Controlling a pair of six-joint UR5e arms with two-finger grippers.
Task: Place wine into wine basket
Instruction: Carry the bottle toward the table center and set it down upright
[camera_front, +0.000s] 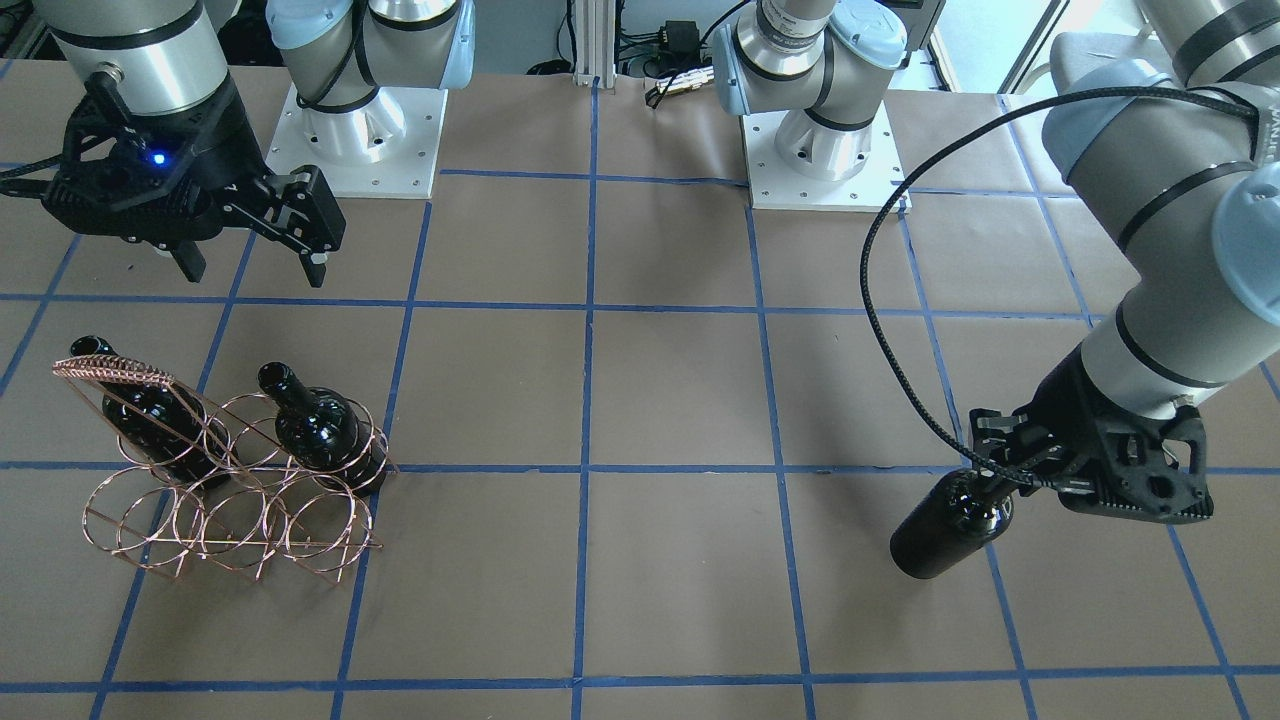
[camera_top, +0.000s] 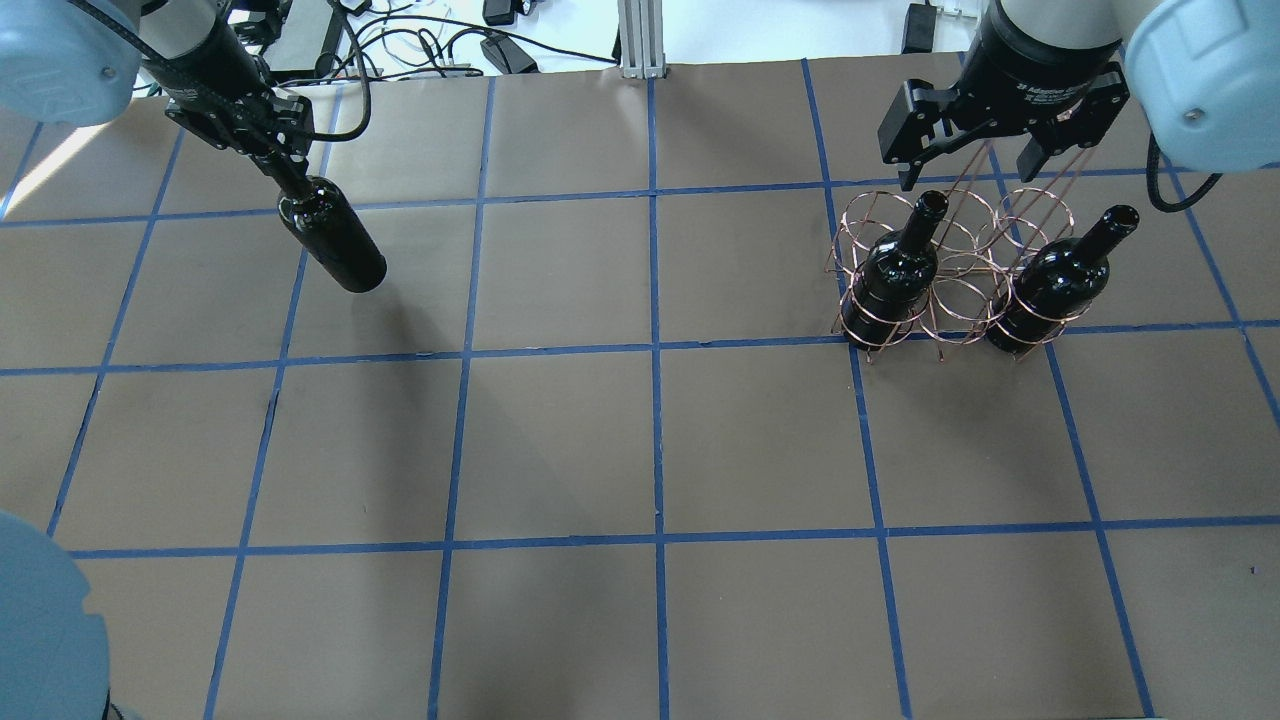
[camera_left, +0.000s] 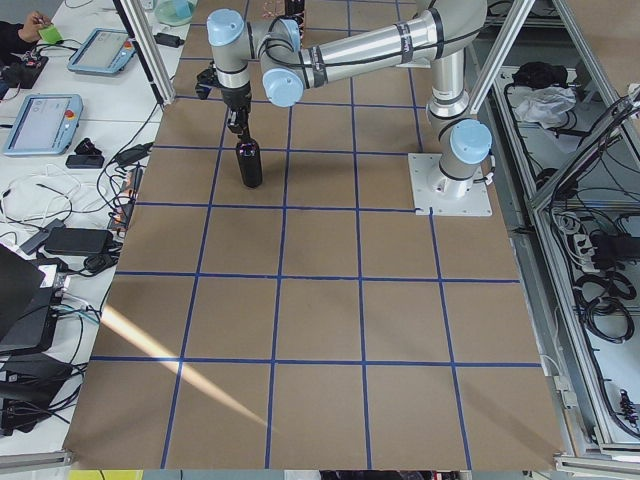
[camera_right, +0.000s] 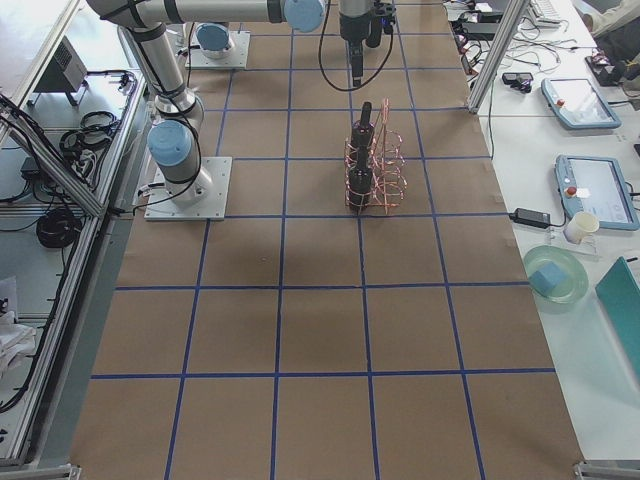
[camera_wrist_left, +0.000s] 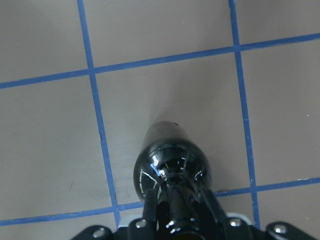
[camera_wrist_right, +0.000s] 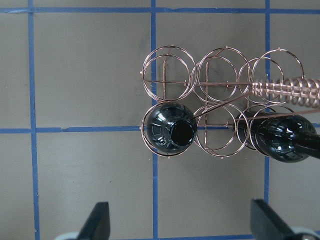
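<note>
The black wine bottle, now held upright at the table's side, will be set upright by my left gripper on the brown square marked by blue lines in the middle of the table (camera_front: 708, 379).
My left gripper (camera_front: 985, 487) is shut on the neck of a glossy black wine bottle (camera_front: 948, 528) and holds it upright at the table's left side; I cannot tell if its base touches the paper. It shows in the overhead view (camera_top: 333, 238) and the left wrist view (camera_wrist_left: 172, 165). The copper wire basket (camera_top: 955, 285) stands at the right side. Two black bottles (camera_top: 893, 272) (camera_top: 1053, 278) stand in the outer rings of its row nearer the robot; the ring between them (camera_wrist_right: 220, 132) and the far row are empty. My right gripper (camera_top: 968, 165) hangs open above the basket.
The basket's coil-wrapped handle (camera_wrist_right: 290, 90) lies across its top on one side. The two arm bases (camera_front: 355, 140) (camera_front: 820, 150) stand on white plates at the robot's edge. Blue tape lines grid the brown paper. Cables (camera_top: 430, 45) lie beyond the far edge.
</note>
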